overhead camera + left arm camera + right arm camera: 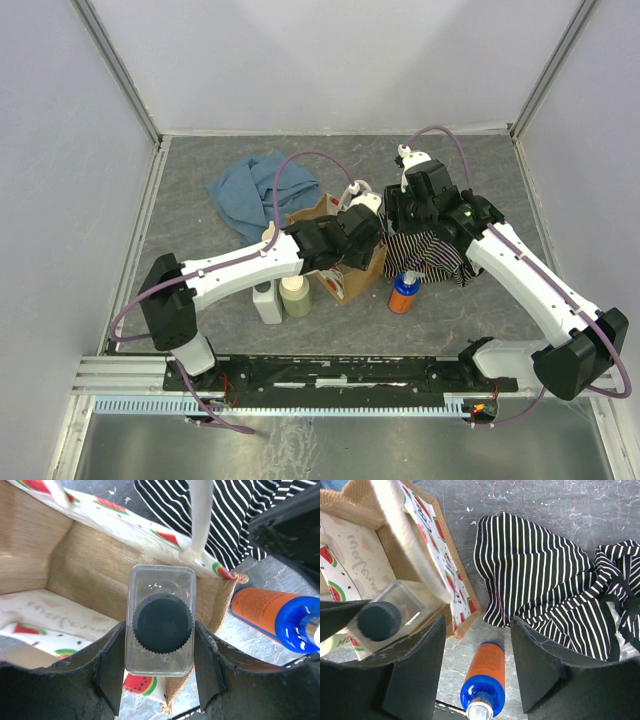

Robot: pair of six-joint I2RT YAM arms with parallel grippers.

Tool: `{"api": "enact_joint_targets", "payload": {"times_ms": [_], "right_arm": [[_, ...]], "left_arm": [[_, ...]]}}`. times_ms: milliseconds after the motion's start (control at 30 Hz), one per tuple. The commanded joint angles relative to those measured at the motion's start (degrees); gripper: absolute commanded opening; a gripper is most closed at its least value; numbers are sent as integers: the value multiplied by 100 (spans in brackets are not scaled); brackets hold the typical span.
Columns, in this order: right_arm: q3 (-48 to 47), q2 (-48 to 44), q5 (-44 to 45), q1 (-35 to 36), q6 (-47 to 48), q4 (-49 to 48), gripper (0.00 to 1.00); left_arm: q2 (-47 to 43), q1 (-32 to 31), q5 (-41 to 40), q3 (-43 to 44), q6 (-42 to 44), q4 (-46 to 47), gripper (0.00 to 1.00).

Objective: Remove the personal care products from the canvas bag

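Observation:
Next, my left gripper sets the clear squarish bottle, now held over the canvas bag's open top, down on the table [311, 317], in the spot right beside the pale green bottle, close to the canvas bag.
The canvas bag [345, 272] stands at the table's middle, tan with watermelon print on its outer sides. My left gripper [160, 665] is shut on a clear squarish bottle with a dark grey cap [161, 625], held over the bag's open top; it also shows in the right wrist view [390, 612]. My right gripper [477, 665] is open and empty, behind the blue-and-orange bottle [487, 675], which stands on the table right of the bag [404, 292]. A white squarish bottle [267, 300] and a beige bottle [296, 296] stand left of the bag.
A black-and-white striped cloth [440, 255] lies right of the bag, under my right arm. A blue cloth [255, 190] lies behind the bag at the left. A cream rope handle [200, 520] crosses the bag's opening. Walls close in the table.

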State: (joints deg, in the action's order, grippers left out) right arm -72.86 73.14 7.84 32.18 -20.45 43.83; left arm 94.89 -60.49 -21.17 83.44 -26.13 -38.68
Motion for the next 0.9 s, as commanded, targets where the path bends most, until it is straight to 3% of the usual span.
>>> {"api": "enact_joint_targets", "payload": {"times_ms": [0,200,433,633,867], "right_arm": [[-148,-100,31,-5,51,-170,62],[-140,-66,-49,-5,15,-207,63],[-168,-56,-20,-7,36,-194,63],[-209,13,-52,-4,26,-155,62],[-233,46,-127,-7,-17,-143,63]], "left_arm": [[-480,-19,-505,1273,349,-244,5],[-647,-61,-229,2092,319,-796,6],[-778,-396,691,2780,490,-1310,9],[-1123,-924,745,2517,567,-1427,8],[-1837,-991,275,1616,367,-1290,8]]}}
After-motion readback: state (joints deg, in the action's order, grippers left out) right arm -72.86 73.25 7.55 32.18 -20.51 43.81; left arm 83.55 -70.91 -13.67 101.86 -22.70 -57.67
